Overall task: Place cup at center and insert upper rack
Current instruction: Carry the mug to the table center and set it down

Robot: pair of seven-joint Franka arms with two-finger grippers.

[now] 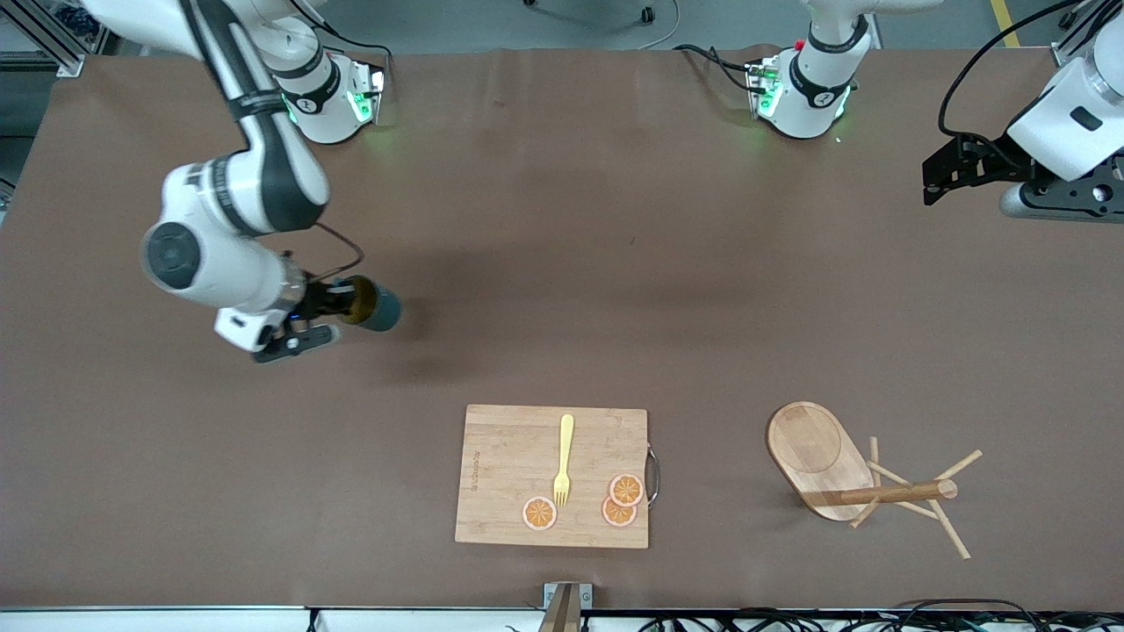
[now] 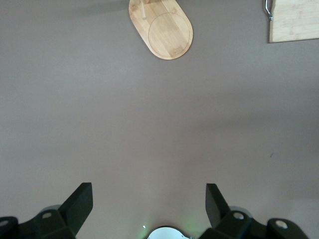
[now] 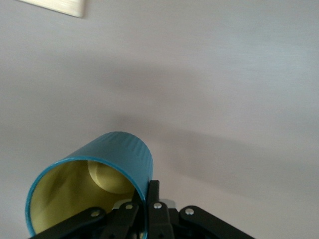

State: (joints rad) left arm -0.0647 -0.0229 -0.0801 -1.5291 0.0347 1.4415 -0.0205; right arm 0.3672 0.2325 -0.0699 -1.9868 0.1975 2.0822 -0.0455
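I'll set the teal cup with my right gripper on the open table (image 1: 582, 294) behind the cutting board, roughly level with the fork.
The teal cup (image 1: 382, 307) with its yellow inside (image 3: 75, 191) hangs tilted on its side over the table toward the right arm's end. My right gripper (image 1: 338, 305) (image 3: 148, 191) is shut on its rim, one finger inside and one outside. The wooden upper rack (image 1: 843, 474) stands upright near the front edge toward the left arm's end, post pointing up. Its oval base (image 2: 164, 30) shows in the left wrist view. My left gripper (image 1: 938, 180) (image 2: 149, 191) waits open, high over the table's left-arm end, with nothing between its fingers.
A bamboo cutting board (image 1: 492, 474) (image 2: 294, 20) lies near the front edge at the middle, carrying a yellow fork (image 1: 564, 461) and three orange slices (image 1: 626, 489). Both arm bases (image 1: 803, 88) stand along the back edge.
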